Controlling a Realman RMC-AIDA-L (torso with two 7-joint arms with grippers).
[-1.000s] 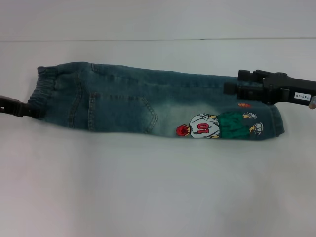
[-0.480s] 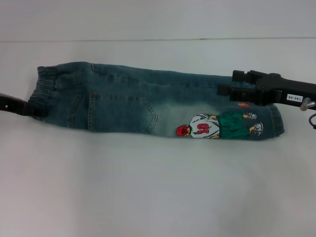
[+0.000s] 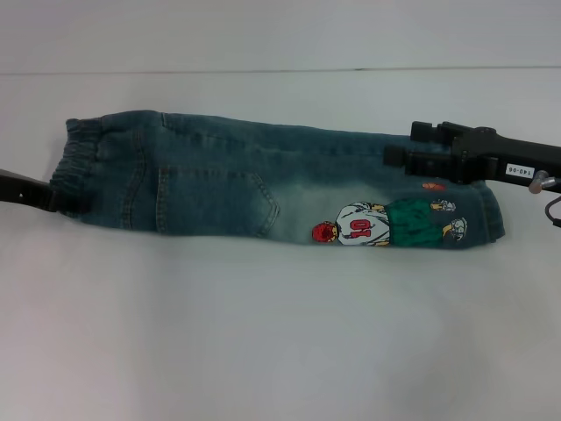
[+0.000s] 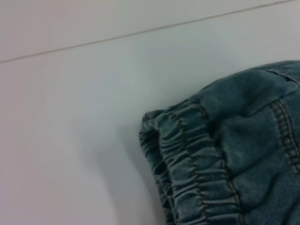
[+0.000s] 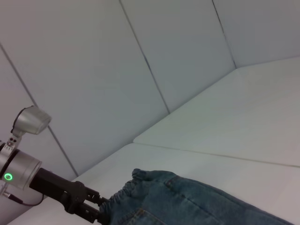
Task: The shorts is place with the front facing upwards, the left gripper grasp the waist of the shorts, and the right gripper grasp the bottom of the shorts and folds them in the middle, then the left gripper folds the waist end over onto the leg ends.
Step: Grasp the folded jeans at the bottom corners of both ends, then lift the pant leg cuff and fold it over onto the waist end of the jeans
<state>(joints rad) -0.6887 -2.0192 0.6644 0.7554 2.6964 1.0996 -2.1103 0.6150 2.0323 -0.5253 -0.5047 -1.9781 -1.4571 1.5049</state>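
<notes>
The middle of the jeans [image 3: 300, 184], between the pocket and the cartoon print, is the next place my right gripper will go to and close.
The jeans [image 3: 228, 180] lie folded lengthwise on the white table, print side up. Their ruffled waist [image 3: 79, 162] points left, and the leg ends [image 3: 486, 215] with the cartoon print [image 3: 386, 224] point right. My left gripper [image 3: 57, 200] comes in low from the left edge and meets the near corner of the waist. The left wrist view shows the gathered waist [image 4: 187, 168] close up. In the right wrist view the left gripper [image 5: 96, 211] touches the waist [image 5: 124, 194]. My right gripper [image 3: 405, 145] hovers open over the far edge of the leg ends, holding nothing.
The white table [image 3: 263, 333] stretches wide in front of the jeans. Its back edge [image 3: 280, 70] meets a pale panelled wall [image 5: 93, 70].
The right gripper has slid a little to the left over the leg end. The left gripper has shifted slightly at the waist corner. The jeans have not moved.
</notes>
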